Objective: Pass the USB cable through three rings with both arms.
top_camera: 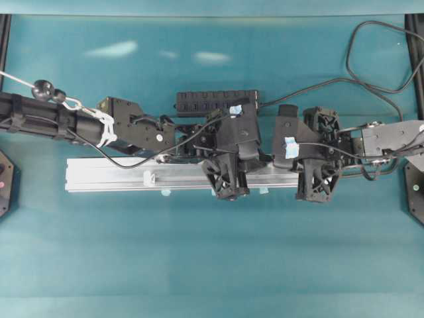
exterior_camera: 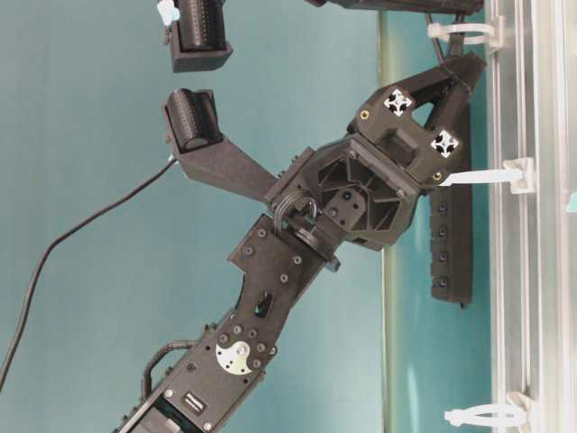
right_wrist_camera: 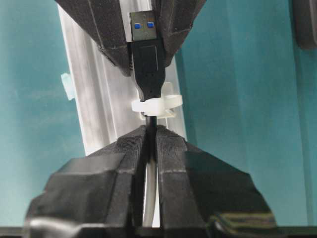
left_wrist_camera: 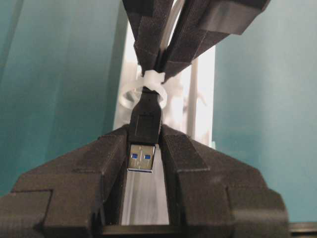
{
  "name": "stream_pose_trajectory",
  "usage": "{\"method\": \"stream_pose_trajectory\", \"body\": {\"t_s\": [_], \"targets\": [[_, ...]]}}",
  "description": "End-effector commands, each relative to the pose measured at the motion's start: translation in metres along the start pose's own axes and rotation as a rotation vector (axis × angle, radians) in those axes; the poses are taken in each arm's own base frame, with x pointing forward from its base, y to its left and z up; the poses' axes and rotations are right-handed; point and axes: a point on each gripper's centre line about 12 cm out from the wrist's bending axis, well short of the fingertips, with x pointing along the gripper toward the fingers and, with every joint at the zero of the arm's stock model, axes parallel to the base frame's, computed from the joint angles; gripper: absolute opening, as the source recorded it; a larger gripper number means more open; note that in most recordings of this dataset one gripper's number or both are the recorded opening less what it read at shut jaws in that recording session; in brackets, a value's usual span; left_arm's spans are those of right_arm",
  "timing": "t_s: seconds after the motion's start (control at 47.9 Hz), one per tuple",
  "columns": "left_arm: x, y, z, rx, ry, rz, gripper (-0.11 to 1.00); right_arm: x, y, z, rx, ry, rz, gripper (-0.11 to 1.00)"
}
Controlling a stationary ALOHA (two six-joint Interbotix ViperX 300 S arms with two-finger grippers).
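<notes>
My right gripper is holding the cord behind the white ring, so it should open while my left gripper pulls the plug clear, then grab the plug's neck (right_wrist_camera: pixel 150 92).
The USB cable runs through one white ring (right_wrist_camera: pixel 156 105) on the silver rail (right_wrist_camera: pixel 94 99). Its black plug (left_wrist_camera: pixel 146 124) with the metal tip (left_wrist_camera: pixel 143 158) sits between the tips of my left gripper (left_wrist_camera: pixel 144 135), which is shut on the plug's body. On the other side of the ring, my right gripper (right_wrist_camera: pixel 151 131) is shut on the thin black cord (right_wrist_camera: pixel 150 121). The two grippers face each other tip to tip over the rail. In the table-level view, two further rings (exterior_camera: pixel 487 176) (exterior_camera: pixel 487 417) stand on the rail, with nothing through them.
A black multi-port hub (top_camera: pixel 215 101) lies behind the rail (top_camera: pixel 119 175), and its cord (top_camera: pixel 371 30) loops to the back right. One bare ring (top_camera: pixel 150 177) stands left of the arms. Light blue tape tabs (top_camera: pixel 165 193) mark the rail's front edge on the teal table.
</notes>
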Motion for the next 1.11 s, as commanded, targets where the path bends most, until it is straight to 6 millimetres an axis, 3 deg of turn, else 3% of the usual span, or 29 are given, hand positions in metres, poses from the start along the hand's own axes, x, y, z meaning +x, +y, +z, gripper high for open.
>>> {"method": "stream_pose_trajectory", "body": {"t_s": [0.0, 0.188, 0.292, 0.376, 0.564, 0.606, 0.773, 1.086], "targets": [[-0.005, 0.0, 0.015, 0.005, -0.038, -0.001, 0.25, -0.005, 0.003, 0.005, -0.004, -0.028, 0.007, -0.09], [-0.007, 0.0, 0.017, 0.008, -0.035, 0.0, 0.25, -0.007, 0.005, 0.003, -0.009, -0.027, 0.01, -0.04], [-0.01, 0.001, 0.019, 0.014, -0.031, 0.002, 0.25, -0.011, 0.005, 0.002, -0.012, -0.029, 0.008, 0.06], [-0.014, 0.0, 0.021, 0.015, -0.022, 0.001, 0.25, -0.016, 0.002, 0.0, -0.014, -0.023, -0.002, 0.22], [-0.022, 0.0, 0.027, 0.018, -0.002, 0.002, 0.25, -0.033, -0.001, 0.002, -0.032, -0.057, -0.022, 0.76], [-0.024, 0.0, 0.029, 0.018, -0.003, 0.003, 0.25, -0.037, -0.003, 0.004, -0.036, -0.072, -0.026, 0.82], [-0.031, -0.001, 0.032, 0.025, 0.004, 0.003, 0.25, -0.04, -0.003, 0.008, -0.044, -0.092, -0.027, 0.69], [-0.045, -0.001, 0.04, 0.137, 0.014, 0.004, 0.25, -0.036, 0.001, 0.028, -0.052, -0.144, -0.012, 0.69]]}}
